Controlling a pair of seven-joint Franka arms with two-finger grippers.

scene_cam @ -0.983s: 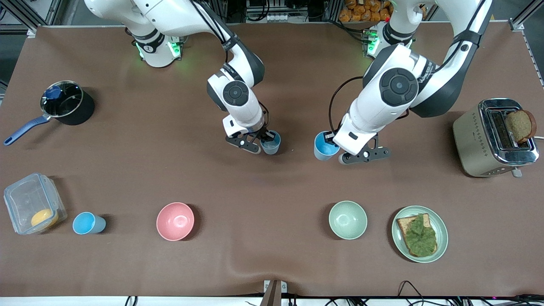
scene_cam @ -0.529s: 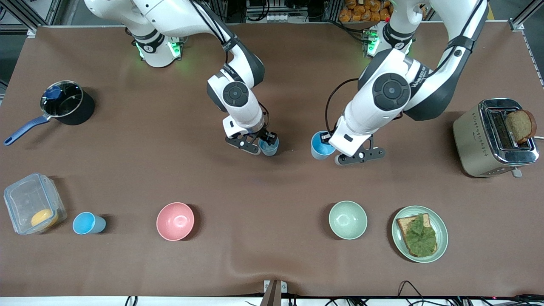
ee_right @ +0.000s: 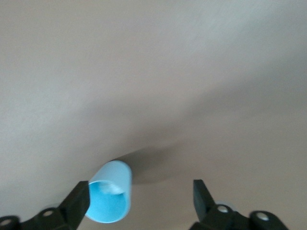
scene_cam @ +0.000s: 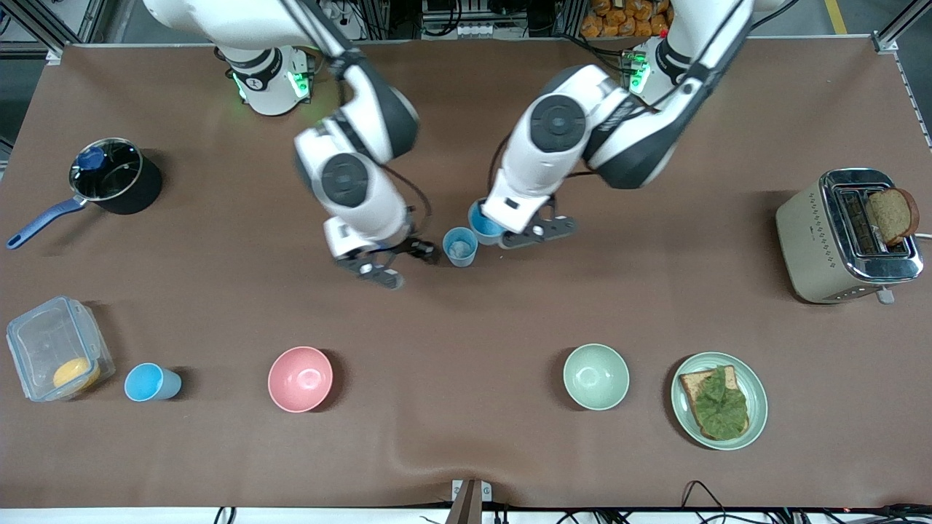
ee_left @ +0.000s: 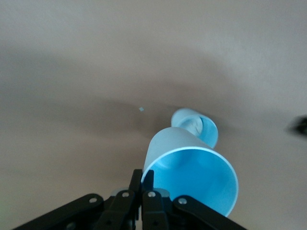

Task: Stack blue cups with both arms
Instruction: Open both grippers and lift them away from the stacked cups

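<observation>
The robot's left gripper will release its blue cup inside the upright blue cup [scene_cam: 459, 243] [ee_left: 202, 128] next to the open right gripper.
A blue cup [scene_cam: 460, 246] stands upright on the brown table near its middle. My right gripper [scene_cam: 426, 252] is open and empty beside this cup, toward the right arm's end. In the right wrist view the gripper [ee_right: 141, 191] is spread wide, with the cup [ee_right: 111, 196] close to one finger. My left gripper [scene_cam: 489, 225] is shut on the rim of a second blue cup [scene_cam: 479, 218] and holds it tilted, just beside the standing cup. The left wrist view shows the gripper [ee_left: 142, 175], the held cup [ee_left: 192, 177] and the standing cup [ee_left: 196, 125] below. A third blue cup [scene_cam: 151, 383] stands at the right arm's end.
A pink bowl [scene_cam: 300, 378], a green bowl [scene_cam: 595, 376] and a green plate [scene_cam: 681, 411] with topped bread lie nearer the front camera. A plastic box [scene_cam: 51, 349] and a black pot [scene_cam: 116, 176] are at the right arm's end, a toaster [scene_cam: 837, 240] at the left arm's.
My right gripper opened, let go of its cup and drew back toward the right arm's end. My left arm carried its cup across the table up to the standing cup.
</observation>
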